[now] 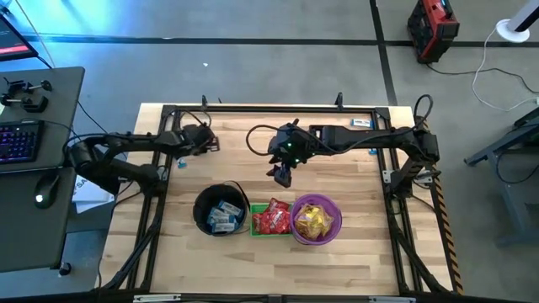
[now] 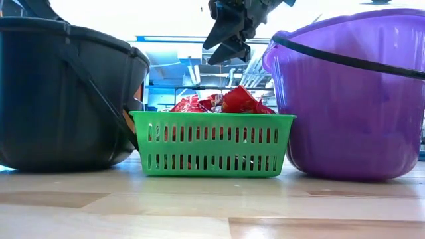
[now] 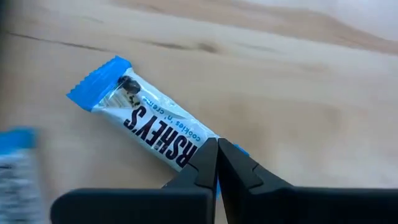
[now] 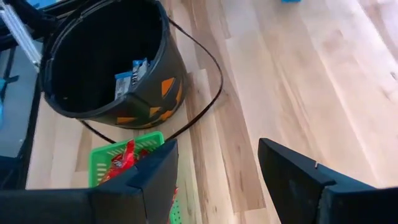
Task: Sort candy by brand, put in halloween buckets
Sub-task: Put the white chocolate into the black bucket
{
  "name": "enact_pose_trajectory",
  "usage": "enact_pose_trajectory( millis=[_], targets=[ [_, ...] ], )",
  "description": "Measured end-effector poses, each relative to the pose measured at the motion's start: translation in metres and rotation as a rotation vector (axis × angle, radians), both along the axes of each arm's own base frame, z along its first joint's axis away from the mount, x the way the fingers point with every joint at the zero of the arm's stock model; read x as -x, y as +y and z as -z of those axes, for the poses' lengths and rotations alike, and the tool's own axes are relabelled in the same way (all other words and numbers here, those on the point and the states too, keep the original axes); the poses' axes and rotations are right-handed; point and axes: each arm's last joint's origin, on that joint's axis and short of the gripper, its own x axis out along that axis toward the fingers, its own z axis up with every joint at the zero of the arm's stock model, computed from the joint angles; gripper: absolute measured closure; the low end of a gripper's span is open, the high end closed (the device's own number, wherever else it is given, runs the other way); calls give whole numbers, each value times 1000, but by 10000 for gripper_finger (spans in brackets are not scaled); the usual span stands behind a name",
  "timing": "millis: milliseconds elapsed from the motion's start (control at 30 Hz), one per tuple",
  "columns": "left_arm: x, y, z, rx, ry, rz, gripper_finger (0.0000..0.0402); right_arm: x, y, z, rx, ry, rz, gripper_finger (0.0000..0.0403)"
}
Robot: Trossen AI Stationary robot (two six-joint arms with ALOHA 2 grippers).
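Observation:
The candy bar lies at a slant under the shut fingertips of my left gripper. I need to open them, turn in line with the bar and grip it by its long sides (image 3: pixel 152 118).
A blue-and-white candy bar (image 3: pixel 146 121) lies flat on the wooden table, and my left gripper (image 3: pixel 216 155) is shut above one end of it, near the table's far left (image 1: pixel 207 141). Another blue-and-white candy (image 3: pixel 15 165) lies beside it, blurred. My right gripper (image 4: pixel 214 168) hangs open and empty above the middle of the table (image 1: pixel 282 172), just behind the buckets. The black pail (image 1: pixel 221 209) holds blue-and-white candy. Red candy fills the green basket (image 1: pixel 269 217), and the purple bucket (image 1: pixel 316 219) holds yellow candy. My left gripper is shut on nothing above the candy bar, near the end closest to the gripper (image 3: pixel 186 149). The fingers slant down from above over the bar. The bar rests flat on the table.
The three buckets stand in a row at the table's near middle, the black pail's handle (image 4: pixel 211 81) lying down on the wood. A black frame (image 1: pixel 253 109) runs around the table's edge. Bare wood lies between the two grippers and to the right of the purple bucket.

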Motion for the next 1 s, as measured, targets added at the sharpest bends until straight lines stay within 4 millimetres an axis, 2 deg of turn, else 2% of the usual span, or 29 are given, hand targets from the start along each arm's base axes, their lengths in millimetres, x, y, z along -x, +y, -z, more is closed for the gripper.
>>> enact_pose_trajectory(
  millis=[167, 333, 433, 600, 733, 867, 1000],
  targets=[
    [-23, -15, -3, 23, -151, 159, 401, -1, 0, -1, 7, -9, 5, 187],
    [-32, -34, -6, 56, -175, 306, 401, -1, 0, -1, 7, -15, 6, 187],
    [-36, -27, -28, -3, -209, 366, 401, -1, -1, -1, 8, -18, 6, 187],
    [-41, -13, -71, -62, -266, 639, 401, -1, -1, -1, 9, -21, 7, 187],
    [-38, -3, -89, 3, -110, 815, 388, -2, -1, -2, -1, -24, 17, 187],
    [-33, 12, -86, 147, 22, 782, 341, -2, -1, -2, -22, -26, 38, 187],
    [-30, 18, -68, 255, 14, 571, 278, -2, -1, -2, -44, -24, 61, 187]
  ],
)
